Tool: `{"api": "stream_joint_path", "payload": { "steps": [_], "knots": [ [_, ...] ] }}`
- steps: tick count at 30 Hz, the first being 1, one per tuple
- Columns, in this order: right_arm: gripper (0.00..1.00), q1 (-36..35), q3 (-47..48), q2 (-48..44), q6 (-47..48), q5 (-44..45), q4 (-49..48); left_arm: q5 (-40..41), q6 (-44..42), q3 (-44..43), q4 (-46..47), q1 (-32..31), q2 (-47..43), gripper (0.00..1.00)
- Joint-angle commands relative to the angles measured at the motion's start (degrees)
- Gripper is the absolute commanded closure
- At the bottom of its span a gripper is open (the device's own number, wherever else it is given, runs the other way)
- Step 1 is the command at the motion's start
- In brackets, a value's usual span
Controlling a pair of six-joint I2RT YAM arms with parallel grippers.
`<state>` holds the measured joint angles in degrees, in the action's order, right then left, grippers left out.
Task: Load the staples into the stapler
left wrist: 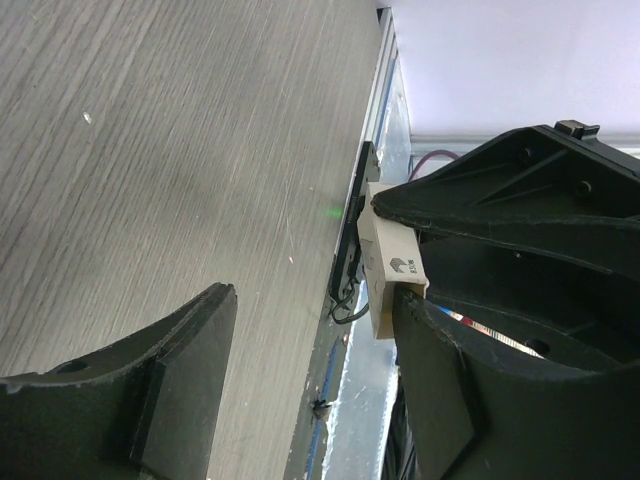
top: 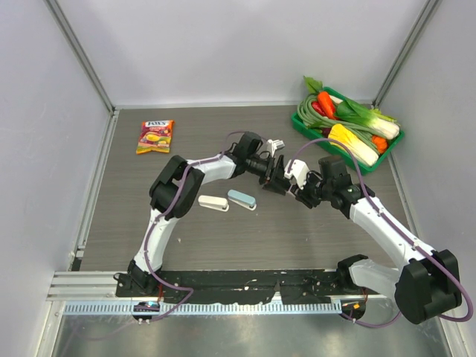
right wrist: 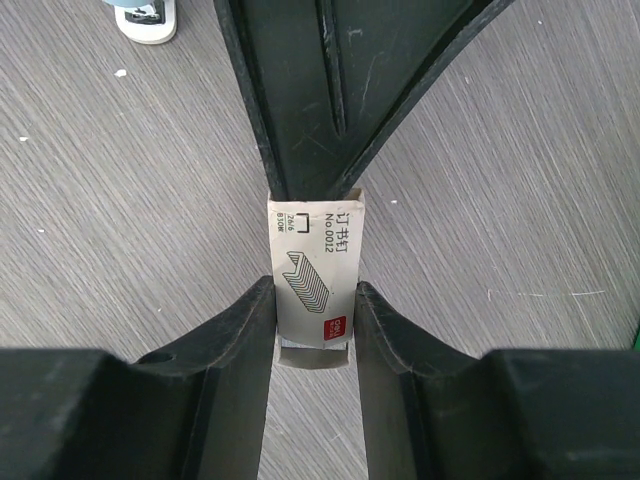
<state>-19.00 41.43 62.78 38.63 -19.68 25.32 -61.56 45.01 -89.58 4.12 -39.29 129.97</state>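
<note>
The inner tray pokes out from the staples box's outer sleeve pinched in my right gripper, so next I open it and take the inner tray's end (right wrist: 314, 354) to pull.
My right gripper (right wrist: 315, 288) is shut on the staples (right wrist: 314, 270), a small whitish box with a staple drawing and a red mark, held above the table. A grey inner tray pokes out of the box's near end. My left gripper (left wrist: 315, 300) is open and wide. One of its fingers (left wrist: 445, 400) touches the far end of the staples box (left wrist: 388, 265). In the top view both grippers meet at mid-table, left (top: 277, 177) and right (top: 301, 187). A white stapler (top: 213, 202) and a light blue stapler (top: 242, 198) lie on the table to their left.
A green tray (top: 393, 146) of toy vegetables stands at the back right. A red and yellow snack packet (top: 155, 136) lies at the back left. Grey walls close in three sides. The light blue stapler also shows at the top left of the right wrist view (right wrist: 142, 20).
</note>
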Motion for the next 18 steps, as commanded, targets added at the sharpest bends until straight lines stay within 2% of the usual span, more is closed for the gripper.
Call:
{"api": "stream_joint_path", "payload": {
  "steps": [1,8,11,16,18],
  "knots": [
    [0.59,-0.07,1.11,-0.47,-1.28,-1.67,-6.25,-2.42,-0.28,-0.6,0.89,-2.28,1.16,0.33],
    [0.59,-1.3,1.29,1.28,-1.28,-1.41,-6.16,-2.69,-0.28,-1.03,0.54,-2.99,1.77,0.34],
    [0.59,-1.56,1.37,1.73,-1.1,-0.89,-6.07,-2.69,-0.45,-1.21,0.28,-3.07,1.86,0.38],
    [0.57,-1.65,1.29,1.9,-0.84,-0.27,-6.07,-2.69,-0.54,-1.21,0.01,-3.07,2.48,0.53],
    [0.58,-1.56,0.76,1.99,0.04,0.17,-5.9,-2.77,-0.45,-1.21,-0.08,-3.08,2.74,0.55]
  ]
}}
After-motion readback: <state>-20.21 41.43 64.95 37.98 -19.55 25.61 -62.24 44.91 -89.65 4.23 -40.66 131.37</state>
